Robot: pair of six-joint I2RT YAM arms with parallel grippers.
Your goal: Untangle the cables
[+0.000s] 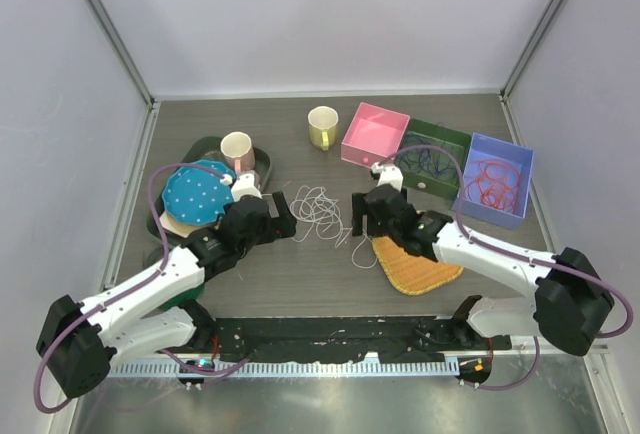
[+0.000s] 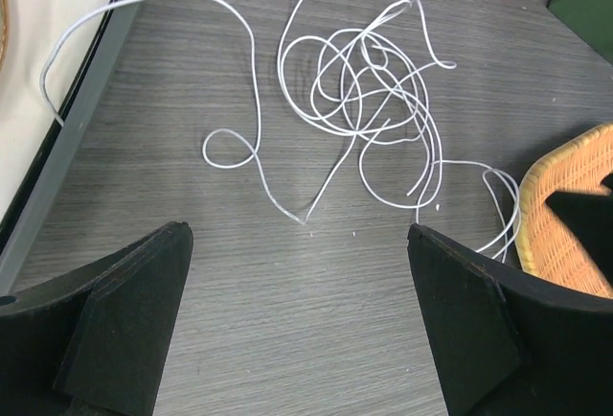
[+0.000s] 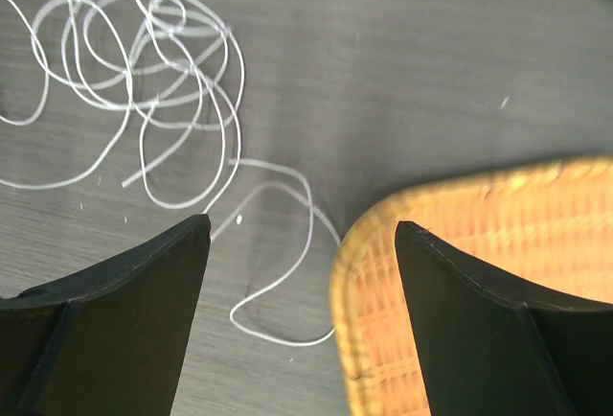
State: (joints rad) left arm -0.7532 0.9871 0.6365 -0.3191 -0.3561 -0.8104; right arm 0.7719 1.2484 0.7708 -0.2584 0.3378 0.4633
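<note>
The sharp bend [image 1: 297, 240] [image 2: 301, 220] of the white cable, between its small loop near the tray and the tangle, is the next spot my left gripper needs to close on.
A white cable [image 1: 318, 212] lies in a loose tangle on the grey table between my two grippers. It also shows in the left wrist view [image 2: 369, 90] and the right wrist view [image 3: 153, 61]. My left gripper [image 1: 285, 219] [image 2: 297, 234] is open and empty, just left of the tangle. My right gripper [image 1: 362, 216] [image 3: 302, 224] is open and empty, just right of it, above a trailing loop and the wicker mat's edge. An orange-red cable [image 1: 492, 182] lies in the blue box. A dark purple cable [image 1: 430, 162] lies in the green box.
A wicker mat [image 1: 415, 264] [image 3: 479, 272] [image 2: 565, 205] lies under the right arm. A pink box [image 1: 375, 134], a green box [image 1: 412, 139] and a blue box [image 1: 522, 159] stand at the back right. A yellow mug [image 1: 322, 127] stands at the back middle, a cream mug [image 1: 237, 150] and a blue dotted plate [image 1: 197, 192] at the left.
</note>
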